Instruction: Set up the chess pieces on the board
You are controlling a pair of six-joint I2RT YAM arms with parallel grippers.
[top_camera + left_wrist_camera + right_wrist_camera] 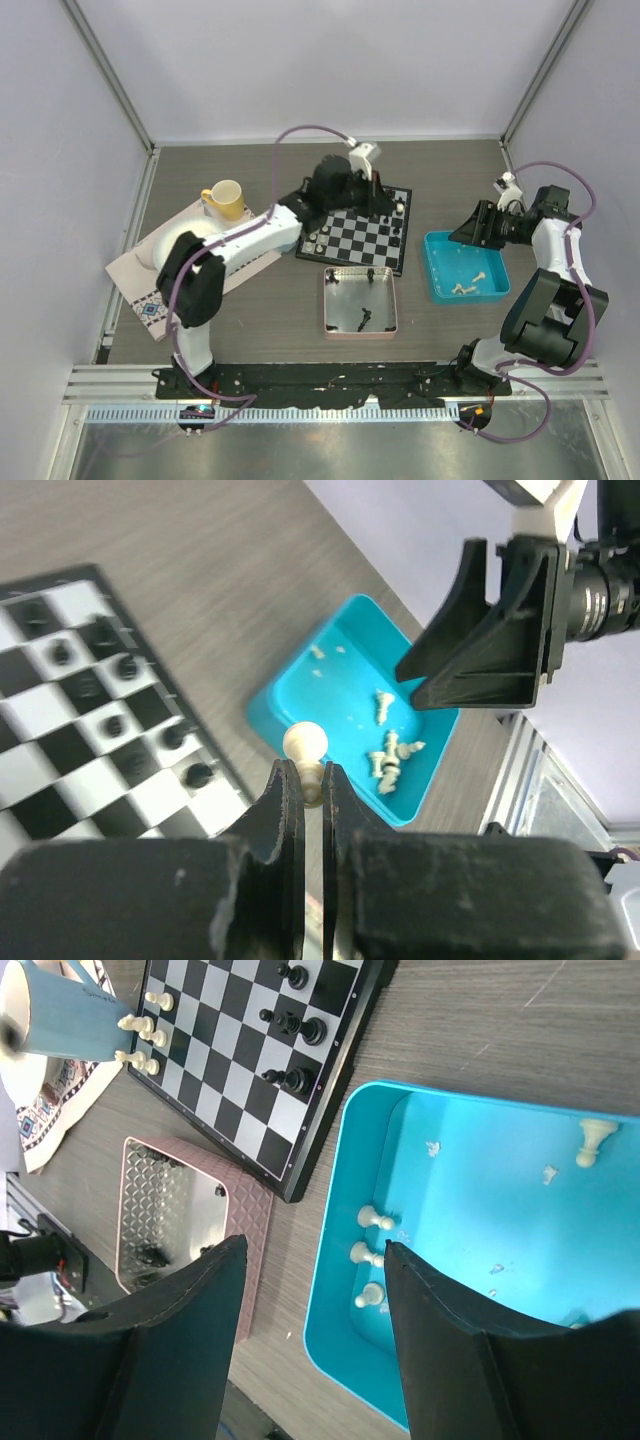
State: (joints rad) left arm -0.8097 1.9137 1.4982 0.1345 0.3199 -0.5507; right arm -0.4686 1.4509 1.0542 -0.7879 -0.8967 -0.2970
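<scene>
My left gripper will let go of the off-white chess piece on the board's edge square [315, 218], just beyond the clustered off-white pieces.
The board [355, 232] lies mid-table, with black chess pieces [292, 1025] along its right edge and off-white ones [140, 1025] along its left edge. My left gripper [311, 780] is shut on an off-white pawn [305, 744], held head-up above the right side of the board [60, 730]. My right gripper [312, 1250] is open and holds nothing, hanging over the left rim of the blue tray [480, 1220]. Several off-white pieces [375, 1219] lie in that tray.
A pink square tray [326, 300] in front of the board holds a few black pieces [364, 319]. A yellow cup [226, 199] stands on a patterned mat [150, 290] at the left. The blue tray [432, 270] sits right of the board.
</scene>
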